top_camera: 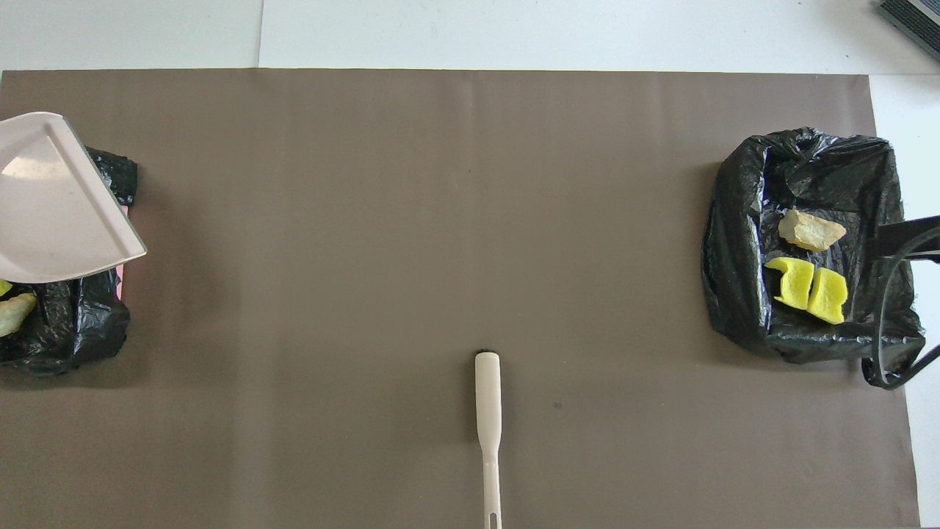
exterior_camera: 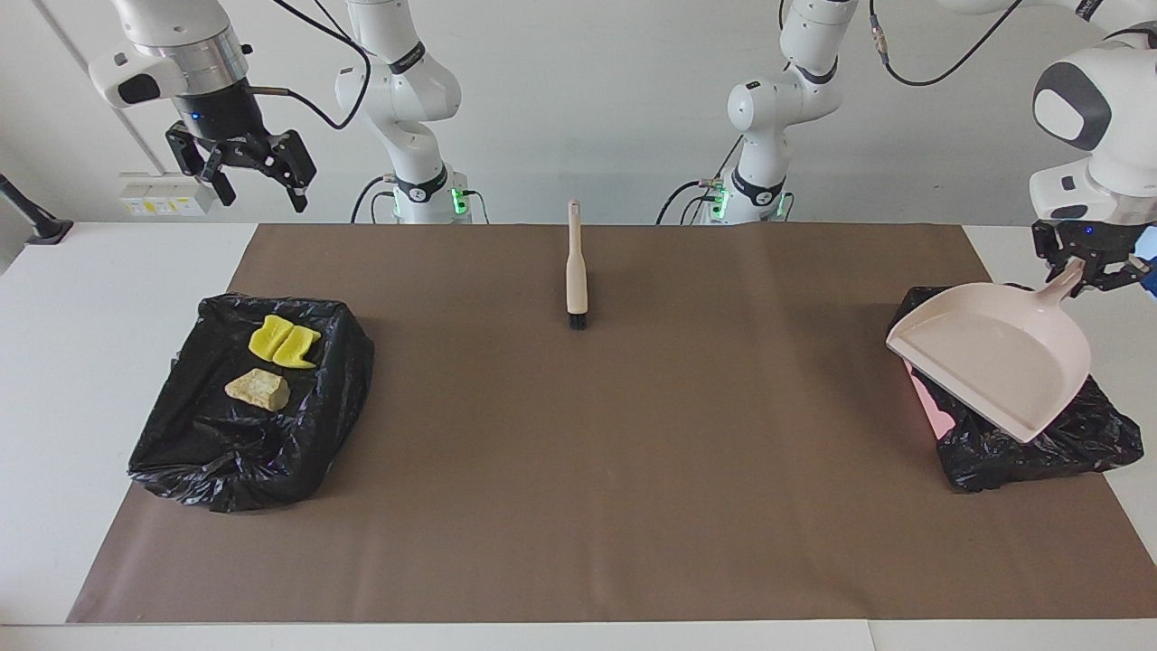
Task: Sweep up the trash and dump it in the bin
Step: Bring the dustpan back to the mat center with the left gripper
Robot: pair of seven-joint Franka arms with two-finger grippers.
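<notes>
The pink dustpan, now tilted over the black-bagged bin, will leave my left gripper on the brown mat straight [top_camera: 485, 199] beyond the cream brush, between the bins.
My left gripper [exterior_camera: 1085, 271] is shut on the handle of the pink dustpan [exterior_camera: 994, 362], which hangs tilted and empty over the black-bagged bin [exterior_camera: 1021, 443] at the left arm's end. The pan [top_camera: 59, 206] hides most of that bin [top_camera: 66, 330]; a pale tan scrap of trash [top_camera: 11, 312] shows in it at the overhead view's edge. Raised at the right arm's end, my right gripper [exterior_camera: 262, 194] is open and holds nothing. A second black-bagged bin [exterior_camera: 244, 425] lies there with two yellow scraps [exterior_camera: 285, 344] and a tan scrap [exterior_camera: 258, 389] in it.
A cream brush [exterior_camera: 576, 271] with black bristles lies on the brown mat [exterior_camera: 633, 452] midway between the arms, close to the robots, handle toward them. In the overhead view the brush [top_camera: 487, 411] lies by itself on the mat [top_camera: 440, 220].
</notes>
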